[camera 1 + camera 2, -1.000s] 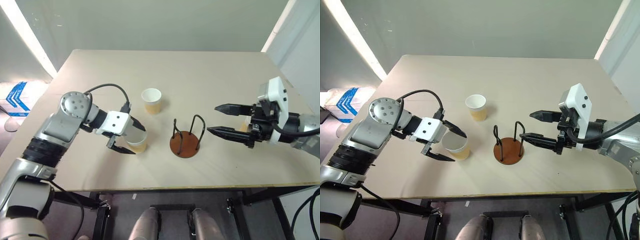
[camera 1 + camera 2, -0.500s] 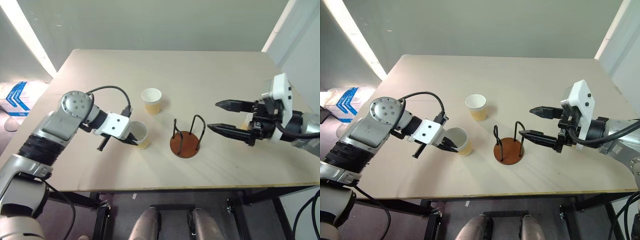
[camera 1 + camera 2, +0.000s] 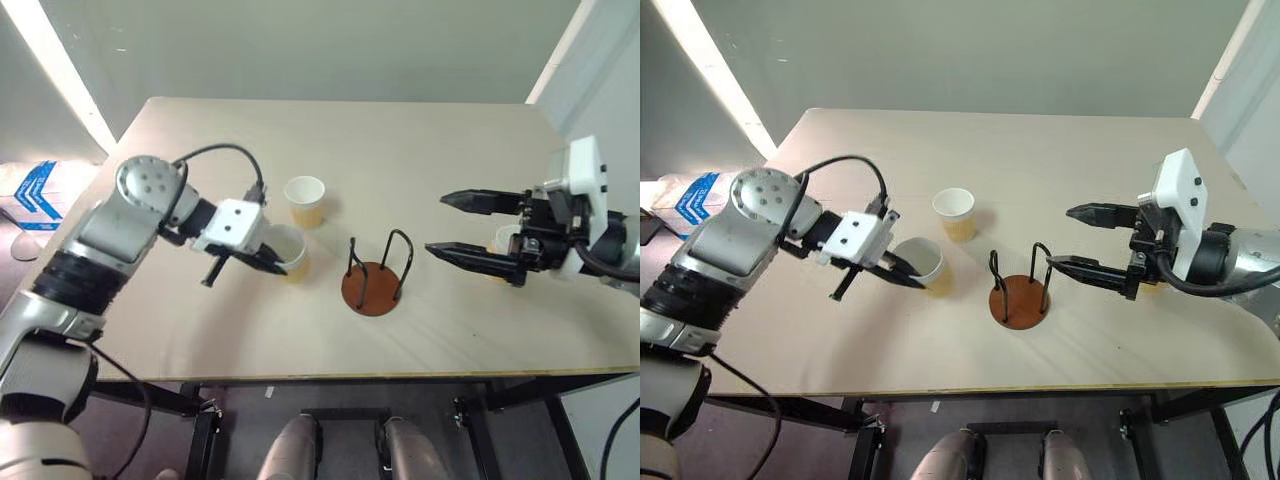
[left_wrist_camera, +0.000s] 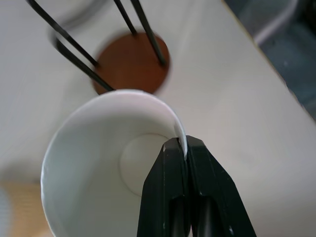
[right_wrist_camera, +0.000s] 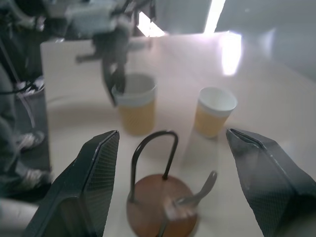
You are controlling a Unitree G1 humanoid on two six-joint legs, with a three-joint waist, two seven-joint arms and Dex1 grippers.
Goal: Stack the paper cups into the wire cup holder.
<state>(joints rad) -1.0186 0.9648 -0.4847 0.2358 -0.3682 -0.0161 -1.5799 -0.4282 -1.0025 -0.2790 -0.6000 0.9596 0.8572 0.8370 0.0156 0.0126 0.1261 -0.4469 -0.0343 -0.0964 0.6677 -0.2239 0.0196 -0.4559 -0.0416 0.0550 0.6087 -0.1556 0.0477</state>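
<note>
I need to let go of the paper cup with my left gripper on the holder's round brown base [image 3: 372, 287] [image 4: 131, 63], between the black wire loops.
My left gripper [image 3: 272, 264] is shut on the rim of a paper cup [image 3: 287, 248], one finger inside and one outside, as the left wrist view shows at the fingertips [image 4: 181, 144] on the cup [image 4: 94, 168]. That cup hangs slightly tilted just above the table, left of the wire cup holder [image 3: 371, 288]. A second paper cup [image 3: 304, 200] stands upright behind it. A third cup [image 3: 503, 240] is partly hidden behind my right gripper [image 3: 440, 223], which is open, to the right of the holder, pointing at it. The holder [image 5: 163, 202] is empty.
The light wooden table [image 3: 450, 130] spreads wide behind the cups. Its front edge [image 3: 400, 372] runs close below the holder. A blue-and-white bag [image 3: 33, 190] lies on the floor off the table's left side.
My left gripper closed on the near cup's rim, then lifted it off the table and a little toward the holder. The right gripper stays open in about the same place.
</note>
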